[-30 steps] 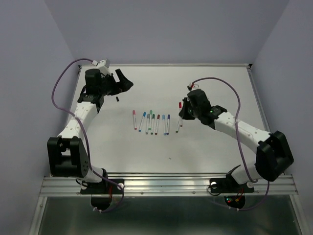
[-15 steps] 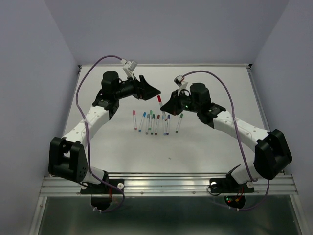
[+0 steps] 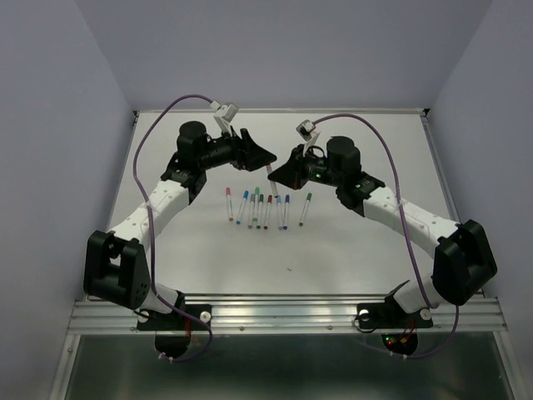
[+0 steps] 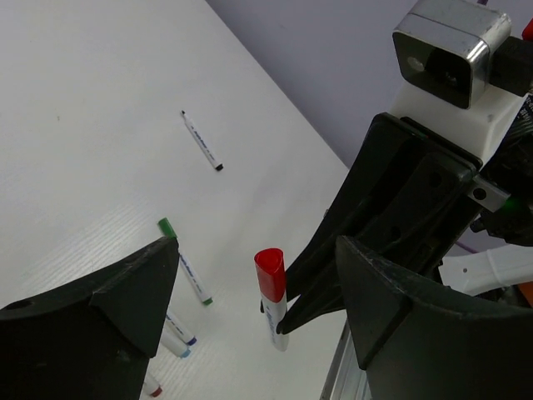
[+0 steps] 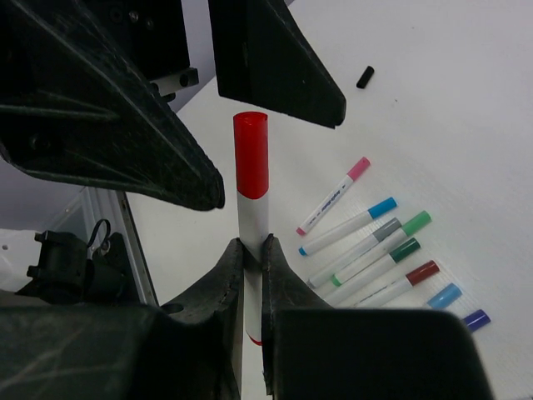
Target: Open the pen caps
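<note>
My right gripper needs to set the red pen down on the white table [image 3: 342,181] next to the uncapped black-tipped pen. The red pen is held at a slant above the table now.
My right gripper [image 5: 252,250] is shut on the white barrel of a pen with a red cap [image 5: 251,154] and holds it at a slant above the table. In the top view this right gripper [image 3: 277,174] faces my left gripper [image 3: 266,158] at the table's middle back. My left gripper [image 4: 258,292] is open, and its fingers [image 4: 416,317] straddle the red cap [image 4: 269,272] without touching it. A row of capped pens [image 3: 258,208] lies below, with pink [image 5: 333,196], blue, green, brown and purple caps. A green-capped pen [image 3: 306,208] lies apart on the right.
A loose black cap [image 5: 365,77] lies on the white table [image 3: 358,250] beyond the row. An uncapped black-tipped pen [image 4: 202,141] lies alone farther off. Purple cables arch over both arms. A metal rail [image 3: 283,312] runs along the near edge.
My right gripper has lifted the red-capped pen off the table and carried it left. My left arm has swung right, bringing its open fingers around the red cap.
</note>
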Available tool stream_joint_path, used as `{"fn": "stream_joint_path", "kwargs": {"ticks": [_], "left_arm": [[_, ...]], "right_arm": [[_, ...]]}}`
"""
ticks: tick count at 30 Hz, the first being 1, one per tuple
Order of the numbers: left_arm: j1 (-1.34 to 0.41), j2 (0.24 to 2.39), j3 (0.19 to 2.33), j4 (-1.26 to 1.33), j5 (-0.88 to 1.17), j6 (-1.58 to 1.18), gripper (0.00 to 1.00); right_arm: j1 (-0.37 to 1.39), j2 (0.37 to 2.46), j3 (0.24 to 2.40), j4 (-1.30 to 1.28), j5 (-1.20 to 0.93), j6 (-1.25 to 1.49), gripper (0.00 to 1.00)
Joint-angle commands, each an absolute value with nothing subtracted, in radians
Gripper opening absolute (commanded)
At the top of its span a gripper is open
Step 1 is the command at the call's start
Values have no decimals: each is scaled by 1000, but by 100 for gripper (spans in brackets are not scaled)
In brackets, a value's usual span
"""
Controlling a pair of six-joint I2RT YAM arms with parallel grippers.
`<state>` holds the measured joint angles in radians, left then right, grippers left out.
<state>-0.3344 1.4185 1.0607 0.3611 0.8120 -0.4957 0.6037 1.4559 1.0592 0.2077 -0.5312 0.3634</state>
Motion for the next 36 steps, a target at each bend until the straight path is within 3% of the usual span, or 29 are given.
{"fn": "stream_joint_path", "kwargs": {"ticks": [1, 6, 10, 12, 15, 16, 24, 31, 36], "left_arm": [[-351, 1416, 1077, 425, 830, -500, 82], [-359, 1425, 1077, 436, 833, -511, 67], [-362, 1427, 1077, 445, 831, -520, 43], [-362, 1425, 1077, 446, 822, -520, 36], [-362, 1422, 1075, 446, 818, -522, 13], [-362, 1419, 1075, 446, 808, -528, 0], [-364, 1385, 1045, 486, 769, -569, 0], [-376, 1356, 1022, 511, 742, -591, 0], [-377, 1353, 1020, 511, 726, -594, 0]], "right_arm": [[609, 1468, 1118, 291, -523, 370, 1], [609, 1493, 1140, 299, -520, 373, 1], [609, 1512, 1152, 295, -525, 373, 1], [609, 1516, 1152, 291, -522, 368, 1], [609, 1519, 1152, 284, -531, 362, 1], [609, 1519, 1151, 284, -541, 359, 1], [609, 1542, 1155, 305, -545, 370, 1], [609, 1569, 1180, 316, -564, 383, 9], [609, 1577, 1184, 321, -574, 388, 6]]}}
